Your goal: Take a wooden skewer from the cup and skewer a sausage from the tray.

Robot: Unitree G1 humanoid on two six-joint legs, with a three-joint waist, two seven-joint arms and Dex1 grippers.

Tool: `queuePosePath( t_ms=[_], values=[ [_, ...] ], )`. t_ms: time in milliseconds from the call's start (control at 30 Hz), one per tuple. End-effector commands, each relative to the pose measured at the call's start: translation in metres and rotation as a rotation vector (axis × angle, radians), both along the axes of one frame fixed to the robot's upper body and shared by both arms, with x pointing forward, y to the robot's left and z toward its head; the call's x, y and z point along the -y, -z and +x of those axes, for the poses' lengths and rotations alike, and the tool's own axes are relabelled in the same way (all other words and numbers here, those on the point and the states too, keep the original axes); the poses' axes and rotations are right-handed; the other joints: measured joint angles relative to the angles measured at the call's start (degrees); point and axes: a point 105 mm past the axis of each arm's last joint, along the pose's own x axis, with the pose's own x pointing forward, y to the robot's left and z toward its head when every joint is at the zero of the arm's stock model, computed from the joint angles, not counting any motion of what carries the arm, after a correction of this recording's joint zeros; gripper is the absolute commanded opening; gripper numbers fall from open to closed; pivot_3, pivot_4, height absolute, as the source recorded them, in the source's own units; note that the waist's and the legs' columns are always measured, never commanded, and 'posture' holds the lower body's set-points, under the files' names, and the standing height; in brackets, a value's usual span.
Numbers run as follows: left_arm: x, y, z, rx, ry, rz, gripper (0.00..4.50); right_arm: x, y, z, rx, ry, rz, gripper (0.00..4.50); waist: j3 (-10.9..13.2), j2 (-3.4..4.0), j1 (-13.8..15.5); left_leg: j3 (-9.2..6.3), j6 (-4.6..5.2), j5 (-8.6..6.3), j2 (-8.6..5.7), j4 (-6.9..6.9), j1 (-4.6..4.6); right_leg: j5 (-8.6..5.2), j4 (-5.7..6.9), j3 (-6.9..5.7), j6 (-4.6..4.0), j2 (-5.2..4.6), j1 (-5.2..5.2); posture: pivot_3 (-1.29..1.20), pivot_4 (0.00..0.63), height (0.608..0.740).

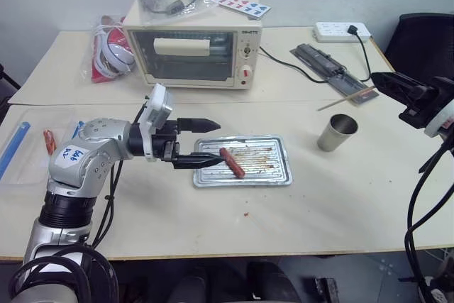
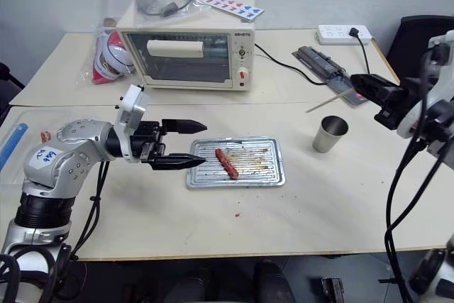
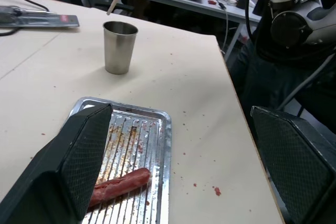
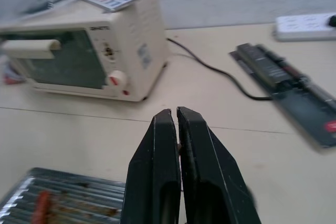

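Observation:
The robot's right gripper needs to release the wooden skewer into its left gripper, above the table just behind the silver tray (image 1: 261, 110).
A reddish-brown sausage (image 1: 232, 162) lies toward the left end of the ribbed silver tray (image 1: 277, 175) at the table's middle. My left gripper (image 1: 210, 142) is open and level just left of the tray, one finger above the tray's left rim and one over it. The sausage (image 3: 118, 184) lies just beyond its fingertips. The metal cup (image 1: 337, 133) stands to the right of the tray. My right gripper (image 1: 377, 81) is raised above and to the right of the cup, shut on the wooden skewer (image 1: 346, 99). The skewer slants down to the left, clear of the cup.
A cream toaster oven (image 1: 193, 51) stands behind the tray, its cord running right. A black flat device (image 1: 328, 64) and a white power strip (image 1: 342, 30) lie at the back right. A clear plastic tray (image 1: 25, 150) holding an orange-red sausage is at the far left. A black chair (image 1: 425, 44) stands at the right.

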Motion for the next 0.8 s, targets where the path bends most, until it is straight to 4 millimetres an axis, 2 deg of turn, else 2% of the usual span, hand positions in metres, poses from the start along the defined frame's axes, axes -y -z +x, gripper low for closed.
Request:
queuePosePath(
  t_ms=[33, 133, 267, 433, 667, 800],
  values=[
    [0.003, -0.013, 0.002, 0.080, -0.034, -0.041, 4.50, -0.035, -0.001, -0.011, -0.051, -0.200, 0.161, 0.03, 0.0, -0.02, -0.1, 0.01, 0.00, 0.00, 0.01, 0.01, -0.02, 0.00, -0.02, -0.01, 0.00, 0.00, 0.00, 0.00, 0.150, 0.740],
    [0.008, -0.012, 0.004, 0.098, -0.051, -0.056, 4.50, -0.074, 0.015, -0.010, -0.071, -0.303, 0.302, 0.03, -0.1, -0.19, -0.3, 0.01, 0.03, 0.00, 0.04, 0.06, -0.04, 0.01, -0.03, -0.02, 0.02, 0.02, 0.02, 0.00, 0.150, 0.740],
    [0.011, -0.010, 0.002, 0.099, -0.054, -0.062, 4.50, -0.099, 0.028, -0.017, -0.101, -0.365, 0.391, 0.03, 0.0, -0.10, -0.3, 0.03, 0.02, 0.00, 0.04, 0.03, -0.13, 0.01, 0.10, 0.02, 0.02, 0.03, -0.14, 0.00, 0.150, 0.740],
    [0.016, -0.011, 0.001, 0.107, -0.061, -0.084, 4.50, -0.107, 0.036, -0.019, -0.129, -0.378, 0.443, 0.03, 0.0, -0.10, 0.0, -0.05, 0.04, -0.01, 0.00, 0.08, -0.16, 0.03, -0.05, -0.05, 0.05, -0.02, -0.05, 0.00, 0.150, 0.740],
    [0.022, -0.013, -0.002, 0.105, -0.070, -0.130, 4.50, -0.106, 0.037, -0.018, -0.131, -0.375, 0.480, 0.03, 0.0, -0.10, -0.3, -0.03, 0.04, -0.01, 0.00, 0.06, -0.14, 0.03, -0.03, -0.03, 0.06, 0.00, -0.07, 0.00, 0.150, 0.740],
    [0.024, -0.013, -0.006, 0.099, -0.077, -0.168, 3.69, -0.109, 0.041, -0.020, -0.145, -0.375, 0.498, 0.00, 0.0, -0.10, -0.2, -0.03, 0.04, -0.01, 0.02, 0.04, -0.14, 0.03, -0.03, -0.03, 0.06, 0.01, -0.07, 0.00, 0.150, 0.740]
  ],
)
